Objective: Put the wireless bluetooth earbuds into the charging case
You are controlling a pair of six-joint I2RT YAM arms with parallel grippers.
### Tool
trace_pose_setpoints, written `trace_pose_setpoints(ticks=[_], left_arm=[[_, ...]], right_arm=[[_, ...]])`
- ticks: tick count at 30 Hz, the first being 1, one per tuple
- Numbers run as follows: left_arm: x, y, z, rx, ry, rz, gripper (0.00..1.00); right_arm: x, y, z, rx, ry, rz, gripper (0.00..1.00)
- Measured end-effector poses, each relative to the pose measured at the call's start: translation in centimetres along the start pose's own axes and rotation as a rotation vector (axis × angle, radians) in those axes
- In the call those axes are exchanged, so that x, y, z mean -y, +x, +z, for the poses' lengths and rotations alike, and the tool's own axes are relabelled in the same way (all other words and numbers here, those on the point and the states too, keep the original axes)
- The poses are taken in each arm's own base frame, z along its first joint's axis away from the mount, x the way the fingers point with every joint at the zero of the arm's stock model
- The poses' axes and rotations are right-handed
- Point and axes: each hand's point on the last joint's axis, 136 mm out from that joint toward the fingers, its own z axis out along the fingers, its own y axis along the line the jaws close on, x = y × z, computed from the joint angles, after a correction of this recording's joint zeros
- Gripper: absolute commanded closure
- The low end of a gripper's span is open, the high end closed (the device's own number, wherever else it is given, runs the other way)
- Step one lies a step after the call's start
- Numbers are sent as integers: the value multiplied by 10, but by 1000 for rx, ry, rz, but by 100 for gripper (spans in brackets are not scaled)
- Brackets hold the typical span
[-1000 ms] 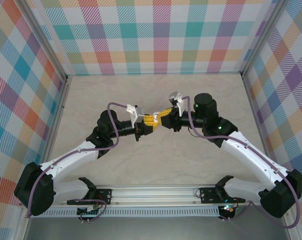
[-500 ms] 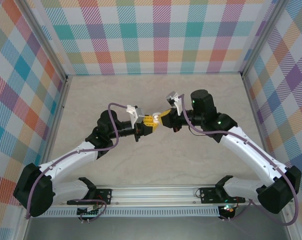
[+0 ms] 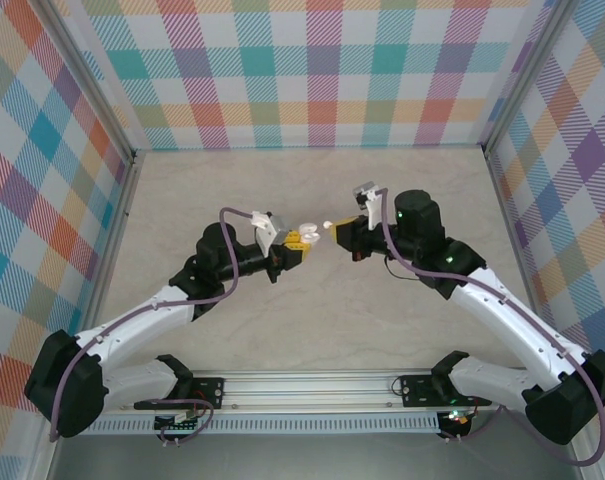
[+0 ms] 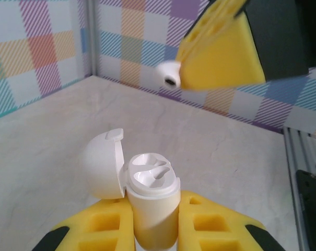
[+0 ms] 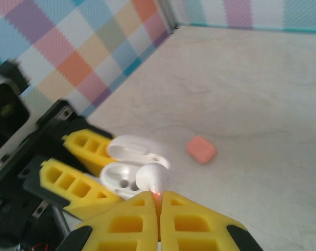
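Note:
My right gripper is covering the earbud's stem, which has to go into the case's hollow. Next, I put the earbud down and grasp it nearer the earbud's bulb point(image 5: 151, 177) first.
My left gripper point(image 4: 155, 230) is shut on the white charging case point(image 4: 152, 193) and holds it upright above the table. Its lid point(image 4: 100, 164) is swung open to the left, and both wells are empty. My right gripper point(image 5: 159, 201) is shut on the stem of a white earbud point(image 5: 153, 178), whose bulb sticks out past the fingertips. The earbud point(image 4: 167, 75) hangs a short way above and beyond the case, apart from it. From above, the case point(image 3: 304, 232) and the earbud point(image 3: 327, 225) face each other over the table's middle, with the left gripper point(image 3: 298, 243) and right gripper point(image 3: 335, 231) behind them.
A small salmon-pink case point(image 5: 201, 149) lies closed on the beige table point(image 3: 312, 330), beyond the held case. Checked walls point(image 3: 312, 70) close in the back and both sides. The arms' mounting rail point(image 3: 312, 385) runs along the near edge.
My right gripper has closed further on the earbud and drawn back to the right, opening a small gap to the case. The left arm has barely moved.

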Motion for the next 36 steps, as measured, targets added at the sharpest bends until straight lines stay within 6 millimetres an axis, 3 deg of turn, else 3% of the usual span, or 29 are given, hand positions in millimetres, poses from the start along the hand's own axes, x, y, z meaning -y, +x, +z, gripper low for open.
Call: trace_pose_setpoints(ticks=[3, 5, 13, 19, 23, 26, 28, 36], left_arm=[[-6, 12, -7, -20, -52, -13, 100], [-9, 19, -11, -35, -81, -22, 100], [-13, 28, -26, -54, -145, -30, 100], [-13, 28, -30, -54, -158, -29, 100], [-13, 31, -32, -60, -163, -31, 100], [-14, 36, -32, -71, -168, -35, 100], [-14, 39, -33, -82, -171, -37, 100], [-14, 42, -33, -89, -172, -35, 100]], right_arm=[[27, 7, 2, -17, 93, 81, 92], [49, 24, 10, -63, 153, 137, 92], [120, 165, 59, -436, 327, 365, 94], [142, 220, 82, -583, 376, 478, 94], [142, 214, 97, -572, 353, 516, 79], [144, 221, 99, -589, 362, 545, 62], [141, 216, 101, -583, 348, 553, 57], [136, 212, 95, -619, 365, 568, 54]])
